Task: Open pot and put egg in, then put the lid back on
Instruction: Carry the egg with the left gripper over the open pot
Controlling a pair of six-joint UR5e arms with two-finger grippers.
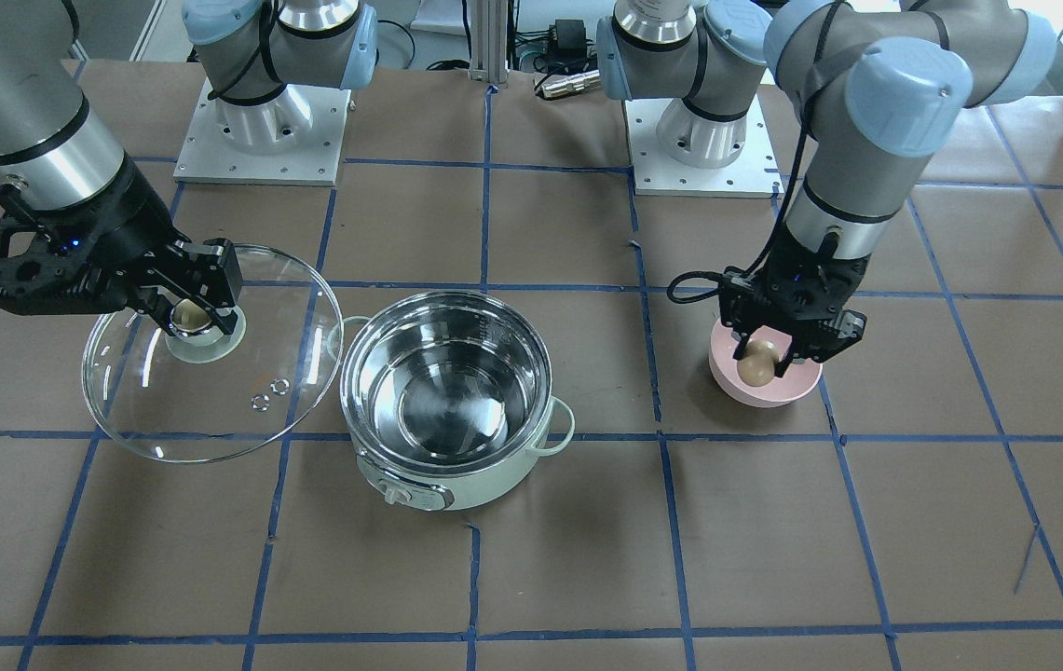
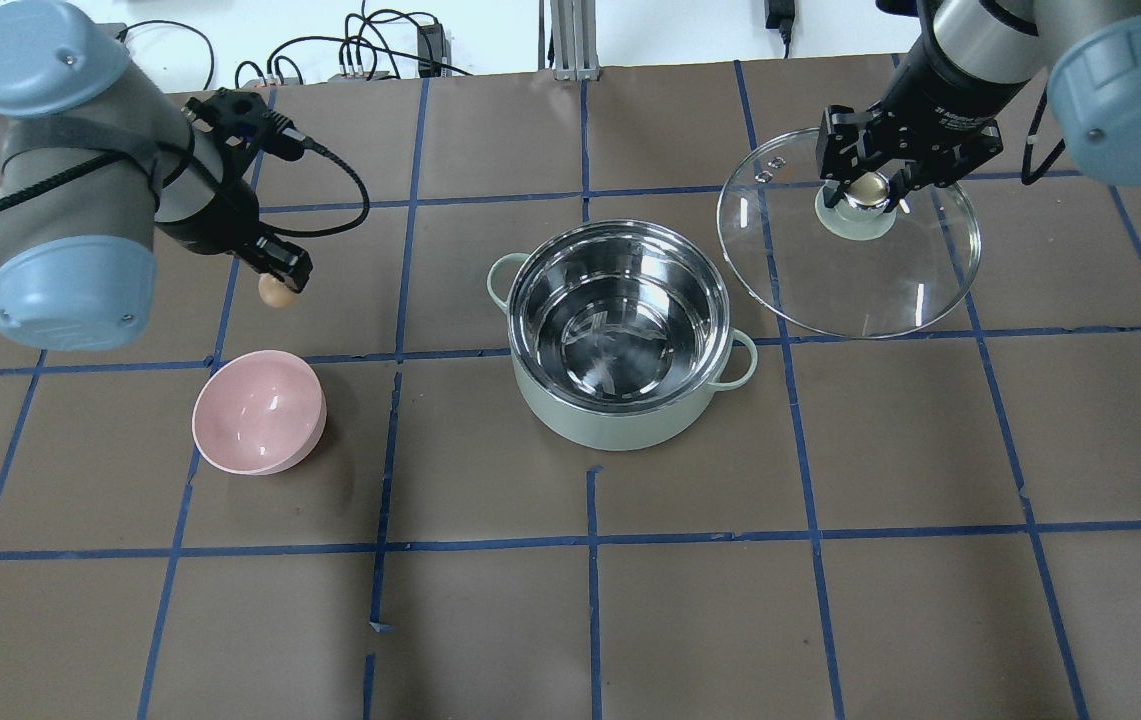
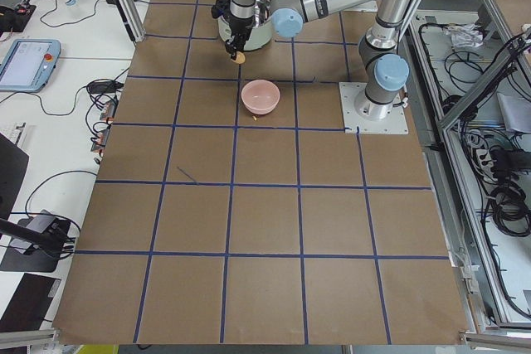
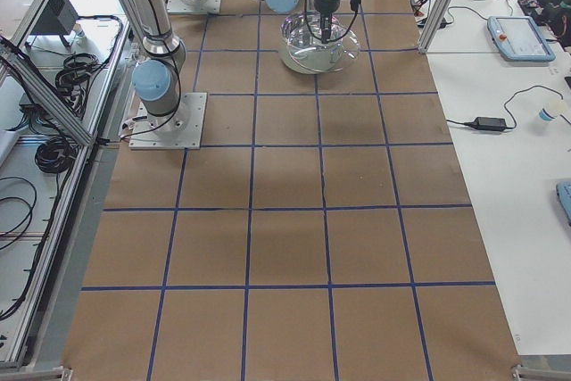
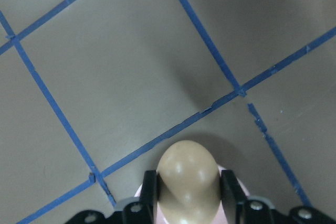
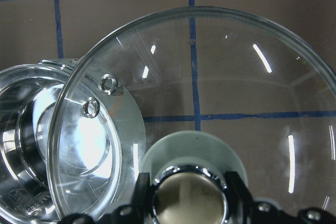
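Observation:
I need to release the light-brown egg from my left gripper on the mint-green pot's steel bottom (image 1: 461, 443), toward the side of the pot that has the dial.
The mint-green pot (image 2: 620, 330) stands open mid-table, its steel inside empty; it also shows in the front view (image 1: 449, 396). My left gripper (image 2: 277, 288) is shut on the light-brown egg (image 2: 275, 291) and holds it above the table, just behind the pink bowl (image 2: 258, 411). The egg shows between the fingers in the left wrist view (image 5: 188, 174) and in the front view (image 1: 758, 362). My right gripper (image 2: 868, 190) is shut on the beige knob of the glass lid (image 2: 860, 270) and holds the lid tilted, to the right of the pot. The knob shows in the right wrist view (image 6: 186, 198).
The pink bowl (image 1: 764, 387) sits empty on the brown table left of the pot in the overhead view. Blue tape lines grid the table. Cables lie along the far edge (image 2: 360, 60). The arm bases (image 1: 261, 121) stand behind the pot.

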